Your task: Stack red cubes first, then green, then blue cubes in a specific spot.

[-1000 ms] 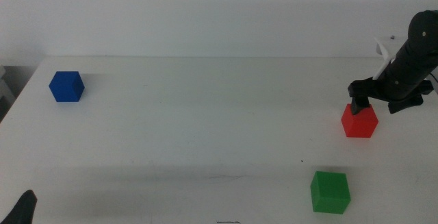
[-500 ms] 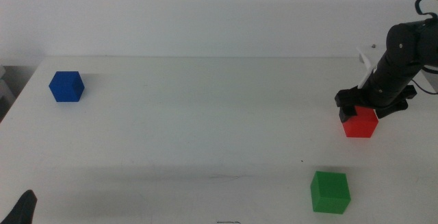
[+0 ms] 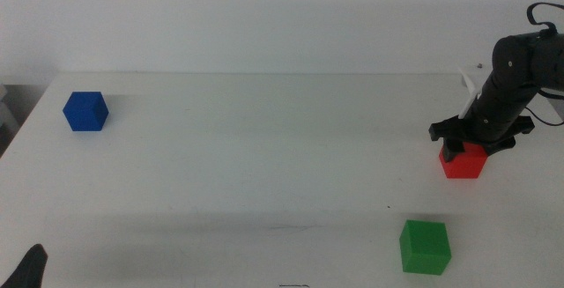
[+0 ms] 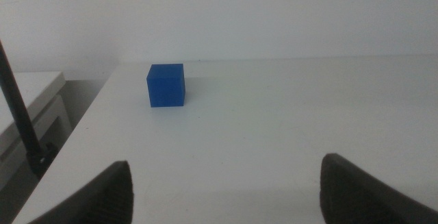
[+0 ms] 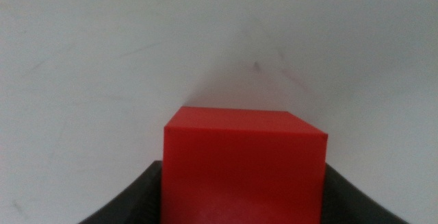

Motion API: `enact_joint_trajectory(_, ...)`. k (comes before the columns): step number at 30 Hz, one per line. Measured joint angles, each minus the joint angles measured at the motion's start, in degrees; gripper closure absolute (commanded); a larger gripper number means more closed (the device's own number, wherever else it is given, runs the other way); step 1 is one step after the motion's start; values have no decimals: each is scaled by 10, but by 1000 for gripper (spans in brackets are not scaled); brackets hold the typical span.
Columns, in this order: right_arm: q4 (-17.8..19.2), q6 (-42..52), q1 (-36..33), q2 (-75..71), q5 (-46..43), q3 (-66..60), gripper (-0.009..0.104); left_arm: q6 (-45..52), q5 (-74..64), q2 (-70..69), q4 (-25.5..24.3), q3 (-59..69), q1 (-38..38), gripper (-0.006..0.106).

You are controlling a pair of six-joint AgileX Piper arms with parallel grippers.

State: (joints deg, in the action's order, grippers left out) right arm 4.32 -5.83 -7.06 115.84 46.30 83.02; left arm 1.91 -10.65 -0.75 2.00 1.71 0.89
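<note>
Next, my right gripper lets go of the red cube on the white table (image 3: pixel 301 190) just behind the faint scratch near its middle.
The red cube (image 3: pixel 463 164) rests on the white table at the right, and fills the right wrist view (image 5: pixel 243 169). My right gripper (image 3: pixel 464 148) is lowered over it, closed on it, with one dark jaw close on each side of the cube. Near the front right edge sits the green cube (image 3: pixel 425 247). The blue cube (image 3: pixel 85 111) lies at the far left, and also shows in the left wrist view (image 4: pixel 166 85). My left gripper (image 4: pixel 226 190) waits open and empty at the front left corner (image 3: pixel 31 269), well short of the blue cube.
The white tabletop (image 3: pixel 264 156) runs wide between the cubes. Its left edge drops off beside the blue cube, where a dark rod (image 4: pixel 20 114) and a white ledge stand. A white wall backs the table.
My right gripper has moved left and down from beside the red cube, so its jaws now straddle the cube. None of the cubes moved. The left arm is still.
</note>
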Motion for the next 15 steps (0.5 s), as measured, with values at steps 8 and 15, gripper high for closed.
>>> enact_joint_trajectory(8,26,-128,-90,-18,83,58,96,0,0,0,0,0,0,7)
enact_joint_trajectory(15,36,-236,-232,14,145,148,96,0,0,0,0,0,0,7)
